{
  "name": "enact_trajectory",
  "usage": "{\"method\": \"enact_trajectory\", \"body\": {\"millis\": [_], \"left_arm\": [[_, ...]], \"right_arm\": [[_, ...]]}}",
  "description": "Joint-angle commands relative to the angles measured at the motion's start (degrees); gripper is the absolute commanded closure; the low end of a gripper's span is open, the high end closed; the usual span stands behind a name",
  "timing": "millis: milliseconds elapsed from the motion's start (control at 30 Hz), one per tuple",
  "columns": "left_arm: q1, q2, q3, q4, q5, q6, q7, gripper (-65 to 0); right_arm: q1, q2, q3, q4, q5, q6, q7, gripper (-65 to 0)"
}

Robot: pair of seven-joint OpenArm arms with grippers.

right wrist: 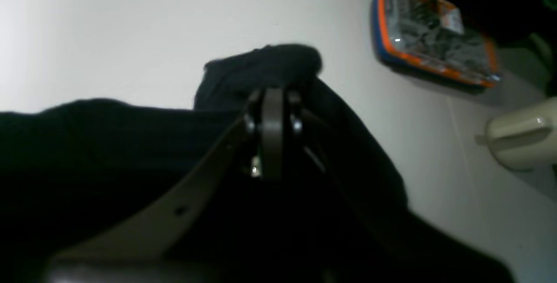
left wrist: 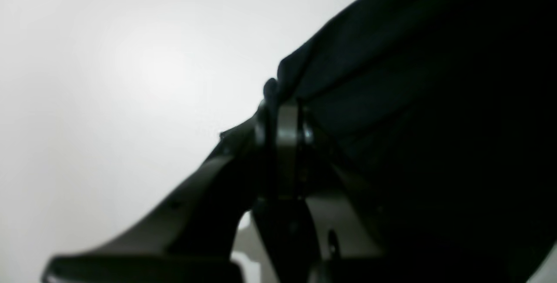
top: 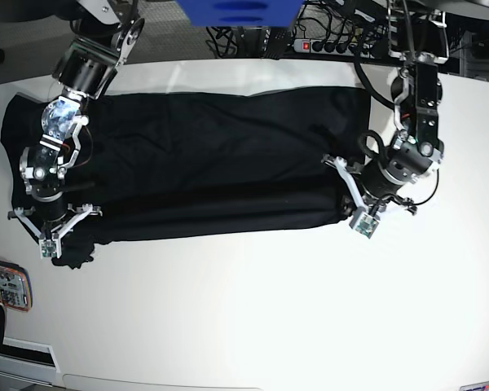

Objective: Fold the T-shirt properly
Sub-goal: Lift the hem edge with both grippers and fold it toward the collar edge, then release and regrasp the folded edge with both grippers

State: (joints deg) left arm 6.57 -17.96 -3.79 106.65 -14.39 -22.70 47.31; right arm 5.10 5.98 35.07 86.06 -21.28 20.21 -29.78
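Next, my left gripper drops the bunched cloth on the black T-shirt's middle strip (top: 326,155), near the T-shirt's short end.
The black T-shirt (top: 196,163) lies spread lengthwise over the far half of the white table (top: 269,309), its near edge folded over. At the shirt's right end, my left gripper (top: 342,197) is shut on a bunch of cloth at the near corner. The left wrist view shows the left gripper (left wrist: 283,98) with its fingers pressed together and the T-shirt (left wrist: 413,100) draping off to the right. My right gripper (top: 63,254) is shut on the near corner at the shirt's left end. In the right wrist view, a wad of the T-shirt (right wrist: 261,67) bulges above the shut right gripper (right wrist: 273,91).
An orange-and-blue-rimmed flat object (top: 4,285) lies at the table's near left edge, also shown close by as the orange-and-blue-rimmed object (right wrist: 428,35). A cream cylinder (right wrist: 518,137) is at the right of that view. A blue box (top: 240,12) and power strip (top: 334,45) sit beyond the far edge.
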Motion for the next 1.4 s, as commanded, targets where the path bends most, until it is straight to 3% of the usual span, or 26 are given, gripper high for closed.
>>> {"method": "enact_trajectory", "body": {"millis": [0, 200, 633, 867, 1133, 1367], "left_arm": [[0.2, -0.6, -0.3, 1.1, 0.3, 0.4, -0.7, 0.0], [2.4, -0.6, -0.2, 1.1, 0.3, 0.4, -0.7, 0.0], [8.0, -0.5, 7.2, 1.2, 0.2, 0.4, -0.8, 0.0], [8.0, -0.6, 7.4, -0.4, 0.4, 0.4, -0.8, 0.0], [9.4, -0.6, 7.2, -0.4, 0.2, 0.4, -0.8, 0.0], [11.6, -1.0, 6.7, 1.2, 0.2, 0.4, -0.8, 0.0]], "right_arm": [[0.2, 1.0, 0.4, 1.2, -0.2, -0.6, 1.1, 0.0], [-2.6, 0.9, 1.5, 3.7, -0.1, -0.7, 1.0, 0.0], [-9.5, -3.5, 4.4, 12.3, -0.1, -0.7, 0.9, 0.0], [-13.8, -5.1, 5.9, 14.9, -0.2, -0.8, 0.9, 0.0], [-19.7, -7.1, 6.6, 16.4, -0.3, -9.5, 1.3, 0.0], [-21.9, -7.7, 6.6, 16.5, -0.3, -10.7, 1.3, 0.0]]}}
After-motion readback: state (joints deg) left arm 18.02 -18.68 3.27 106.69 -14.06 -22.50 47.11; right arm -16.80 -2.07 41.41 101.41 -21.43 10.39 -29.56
